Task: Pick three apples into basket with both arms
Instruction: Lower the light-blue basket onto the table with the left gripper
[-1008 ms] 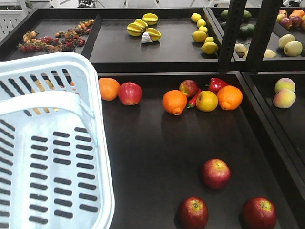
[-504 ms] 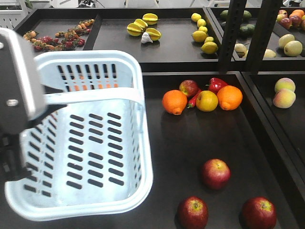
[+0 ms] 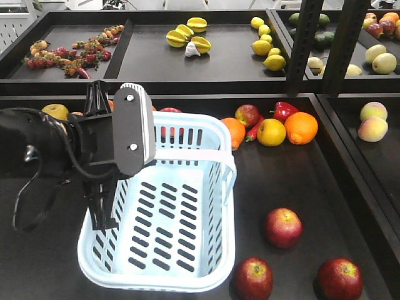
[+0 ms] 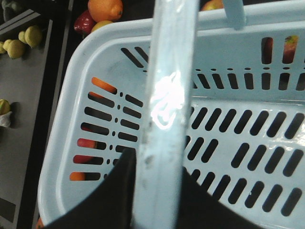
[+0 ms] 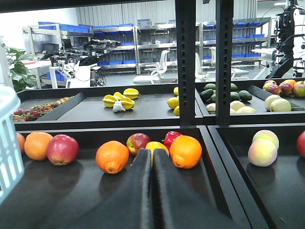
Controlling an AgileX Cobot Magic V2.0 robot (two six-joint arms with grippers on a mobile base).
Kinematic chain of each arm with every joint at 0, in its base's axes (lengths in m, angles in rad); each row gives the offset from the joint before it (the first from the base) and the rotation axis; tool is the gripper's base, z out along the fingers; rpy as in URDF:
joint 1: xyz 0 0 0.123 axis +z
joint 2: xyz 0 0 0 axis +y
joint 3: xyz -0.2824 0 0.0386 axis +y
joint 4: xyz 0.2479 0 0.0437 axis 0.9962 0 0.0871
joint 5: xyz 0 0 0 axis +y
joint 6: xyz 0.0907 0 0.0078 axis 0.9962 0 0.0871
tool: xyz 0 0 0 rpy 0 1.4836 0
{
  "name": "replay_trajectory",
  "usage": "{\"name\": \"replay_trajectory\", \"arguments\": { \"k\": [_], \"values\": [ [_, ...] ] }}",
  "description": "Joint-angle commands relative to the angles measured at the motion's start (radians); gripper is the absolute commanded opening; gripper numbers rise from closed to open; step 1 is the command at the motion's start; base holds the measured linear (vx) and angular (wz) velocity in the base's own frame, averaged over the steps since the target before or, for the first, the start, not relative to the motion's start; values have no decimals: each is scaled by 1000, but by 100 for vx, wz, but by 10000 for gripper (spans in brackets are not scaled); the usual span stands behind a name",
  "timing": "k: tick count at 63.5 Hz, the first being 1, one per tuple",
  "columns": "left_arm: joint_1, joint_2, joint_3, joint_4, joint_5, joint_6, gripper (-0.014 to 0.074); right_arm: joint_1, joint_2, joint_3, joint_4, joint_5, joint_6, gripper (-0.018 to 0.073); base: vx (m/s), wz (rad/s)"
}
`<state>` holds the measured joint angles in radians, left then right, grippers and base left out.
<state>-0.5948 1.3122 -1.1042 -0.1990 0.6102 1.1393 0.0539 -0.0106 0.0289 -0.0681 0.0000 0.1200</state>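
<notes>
The robot's left gripper will release the pale blue basket on the dark shelf (image 3: 155, 225) between the oranges and the nearest dark red apple.
The pale blue basket (image 3: 220, 206) is low over the dark shelf at centre left, and I cannot tell if it rests on it. My left gripper (image 4: 159, 191) is shut on its flat handle (image 3: 194, 148), which runs between the black fingers (image 4: 109, 195) in the left wrist view. The left arm (image 3: 56, 147) reaches in from the left. The basket holds nothing. Three dark red apples lie to its right at the front: one (image 3: 282, 227) further back, one (image 3: 253, 279) beside the basket's corner, one (image 3: 340, 279) at the right. My right gripper (image 5: 152, 160) is shut and empty, low over the shelf.
Behind the basket lie oranges (image 3: 300, 127), a pink-red apple (image 3: 248, 115), a yellow apple (image 3: 272, 132) and a red pepper (image 3: 284, 110). A black upright post (image 3: 305, 44) stands at back right. Star fruit (image 3: 187, 36) and lemons (image 3: 267, 45) lie on the far tray. Peaches (image 3: 373, 120) lie in the right tray.
The basket has moved right and away from the camera, lower over the shelf toward the three apples. The left gripper has come into view. The apples have not moved.
</notes>
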Motion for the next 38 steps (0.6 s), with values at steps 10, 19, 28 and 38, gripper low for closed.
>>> {"name": "replay_trajectory", "arguments": {
  "k": [10, 19, 28, 38],
  "values": [
    [107, 69, -30, -291, -96, 264, -7, -4, -11, 14, -7, -71, -2, -9, 0, 0],
    [154, 127, -30, -405, -109, 364, -7, -4, -11, 14, -7, -71, -2, -9, 0, 0],
    [188, 191, -30, -465, -102, 461, -7, -4, -11, 14, -7, -71, -2, -9, 0, 0],
    [207, 253, -30, -512, -113, 523, -7, -4, -11, 14, -7, -71, -2, -9, 0, 0]
  ]
}}
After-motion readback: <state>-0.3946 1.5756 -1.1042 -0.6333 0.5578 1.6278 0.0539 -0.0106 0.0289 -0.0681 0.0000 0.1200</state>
